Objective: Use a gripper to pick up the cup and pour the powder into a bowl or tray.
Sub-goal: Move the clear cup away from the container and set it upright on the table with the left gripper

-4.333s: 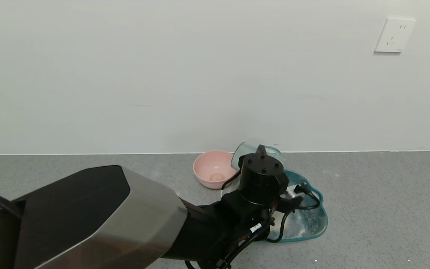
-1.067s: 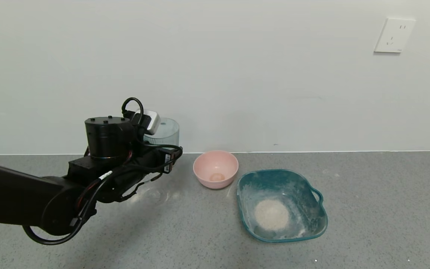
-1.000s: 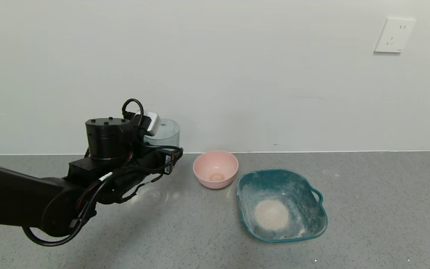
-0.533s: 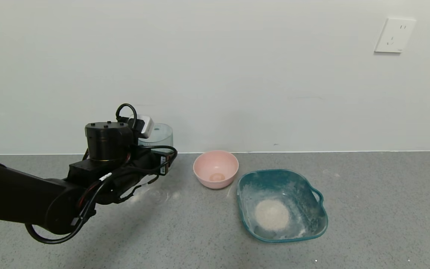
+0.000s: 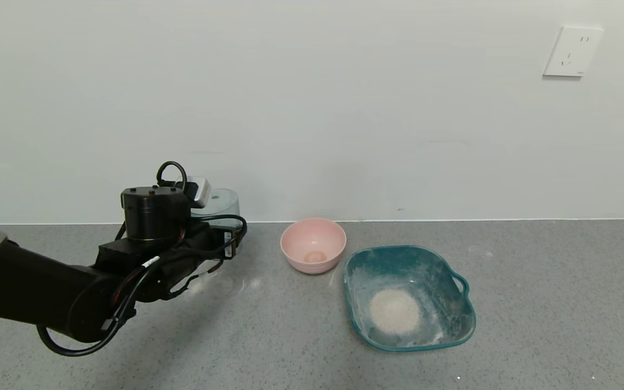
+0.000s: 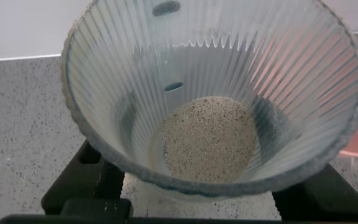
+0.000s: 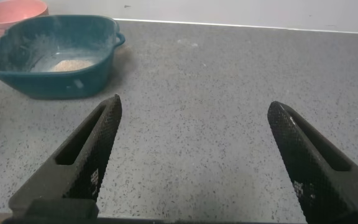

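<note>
The robot's left gripper should release the clear ribbed cup on the grey counter (image 5: 233,255), next to the pink bowl.
My left gripper (image 5: 219,218) is shut on the clear ribbed cup (image 5: 223,201) and holds it upright just above the counter, left of the pink bowl. In the left wrist view the cup (image 6: 216,74) fills the frame between my black fingers (image 6: 82,180); a speckled beige-grey round shows at its base. The powder (image 5: 395,310) lies as a round pile in the teal tray (image 5: 455,325) at centre right. The right wrist view shows my right gripper (image 7: 194,106) open and empty over bare counter, with the tray (image 7: 73,84) and powder (image 7: 70,64) beyond it.
A pink bowl (image 5: 312,244) with a small beige patch inside stands between the cup and the tray, close to the wall. A wall socket (image 5: 572,51) is high at the right. The grey counter stretches open in front and to the right.
The left arm has carried the cup from its tilt over the tray to the left of the pink bowl, upright. In the last second it moved down and slightly left.
</note>
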{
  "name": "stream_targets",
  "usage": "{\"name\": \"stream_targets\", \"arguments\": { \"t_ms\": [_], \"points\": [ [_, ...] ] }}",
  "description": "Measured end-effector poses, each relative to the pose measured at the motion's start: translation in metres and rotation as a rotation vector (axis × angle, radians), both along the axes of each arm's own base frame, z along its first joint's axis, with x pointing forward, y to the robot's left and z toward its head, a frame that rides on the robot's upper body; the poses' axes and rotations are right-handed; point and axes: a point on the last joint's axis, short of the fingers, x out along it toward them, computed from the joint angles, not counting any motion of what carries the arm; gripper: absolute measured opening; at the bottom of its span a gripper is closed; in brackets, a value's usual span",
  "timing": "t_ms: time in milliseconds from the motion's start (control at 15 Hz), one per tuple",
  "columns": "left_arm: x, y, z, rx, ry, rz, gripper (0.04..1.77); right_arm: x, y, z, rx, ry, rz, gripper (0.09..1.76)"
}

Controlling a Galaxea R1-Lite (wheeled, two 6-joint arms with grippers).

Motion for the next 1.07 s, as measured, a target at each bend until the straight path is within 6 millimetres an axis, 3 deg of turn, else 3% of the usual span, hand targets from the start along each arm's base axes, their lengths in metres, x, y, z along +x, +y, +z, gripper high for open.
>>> {"name": "stream_targets", "arguments": {
  "t_ms": [1067],
  "points": [
    [0.047, 0.004, -0.073, -0.065, 0.023, 0.147, 1.29, 0.000, 0.000, 0.000, 0.001, 0.000, 0.000, 1.71]
  ]
}}
